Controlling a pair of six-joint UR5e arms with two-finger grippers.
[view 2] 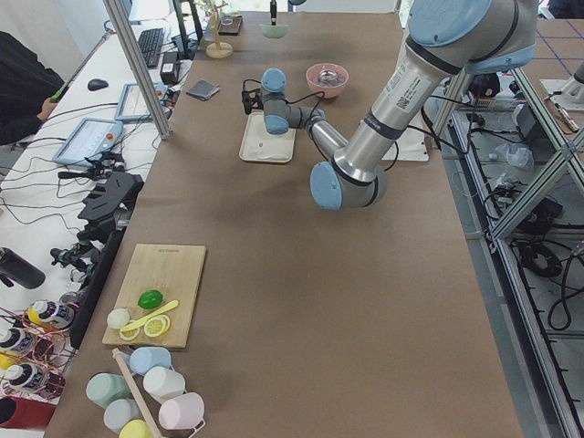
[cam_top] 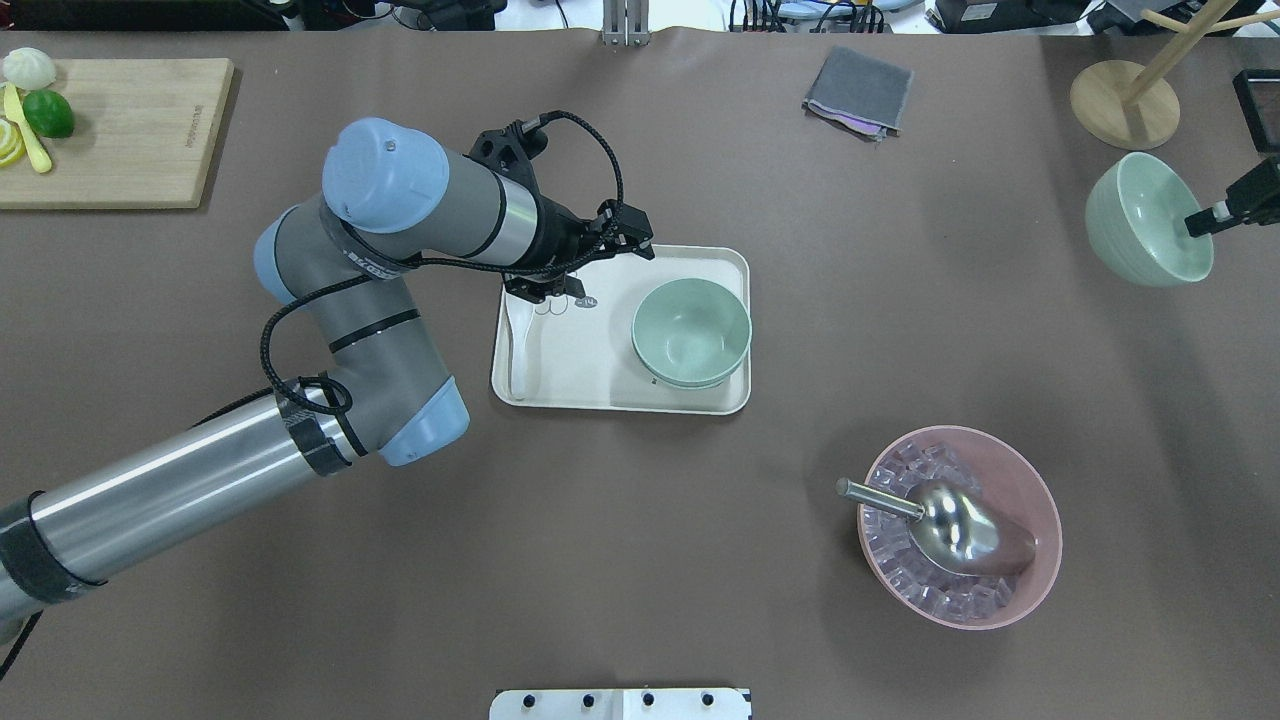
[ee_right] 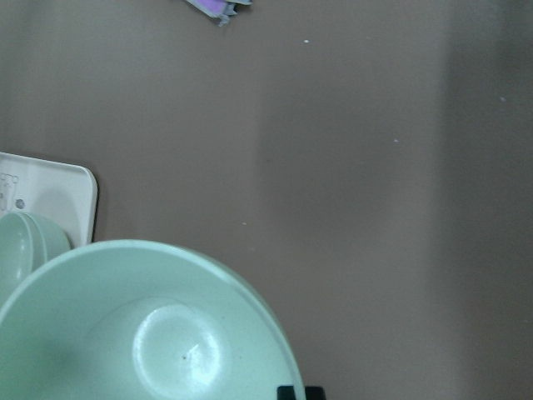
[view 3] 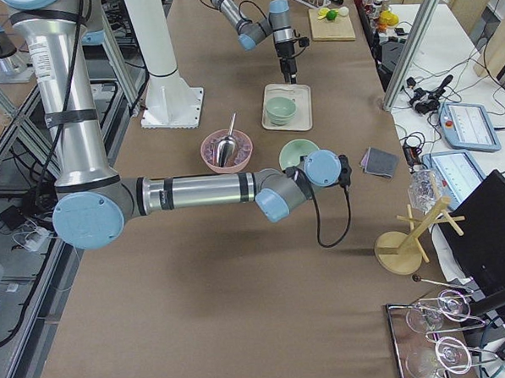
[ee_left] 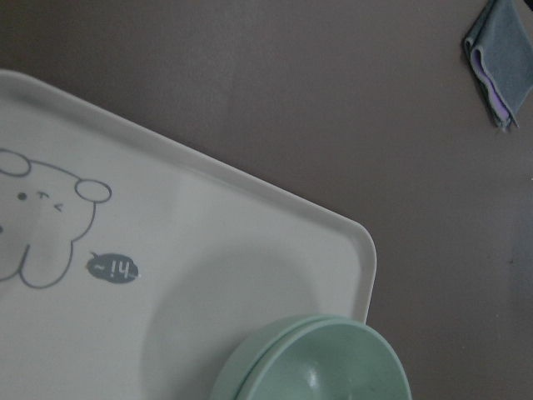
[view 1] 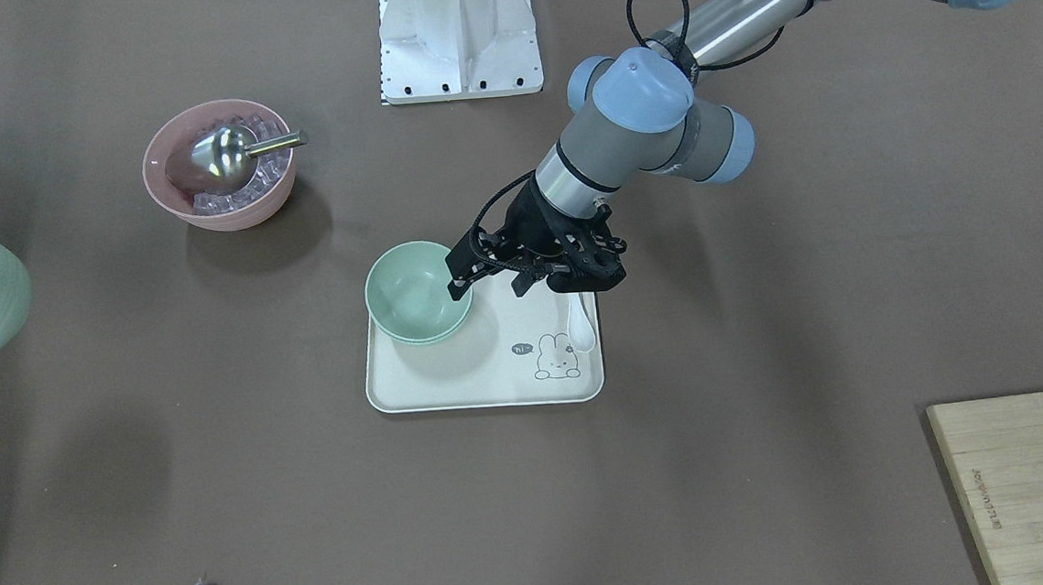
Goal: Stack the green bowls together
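Note:
My right gripper has its green bowl. It will let go of that bowl inside the nested green bowls on the cream tray (view 1: 418,290) (ee_right: 14,252).
Two green bowls (cam_top: 690,330) sit nested in each other on a cream tray (cam_top: 600,385); they also show in the front view (view 1: 416,291) and the left wrist view (ee_left: 325,362). My left gripper (view 1: 489,281) hovers over the tray beside this stack, open and empty. My right gripper (cam_top: 1205,218) is shut on the rim of the third green bowl (cam_top: 1140,220) and holds it tilted above the table, far from the tray. That bowl fills the lower left of the right wrist view (ee_right: 141,333).
A white spoon (cam_top: 517,345) lies on the tray's edge. A pink bowl (cam_top: 960,540) holds ice and a metal scoop. A grey cloth (cam_top: 858,92), a wooden stand (cam_top: 1125,100) and a cutting board (cam_top: 110,130) with fruit lie at the far side.

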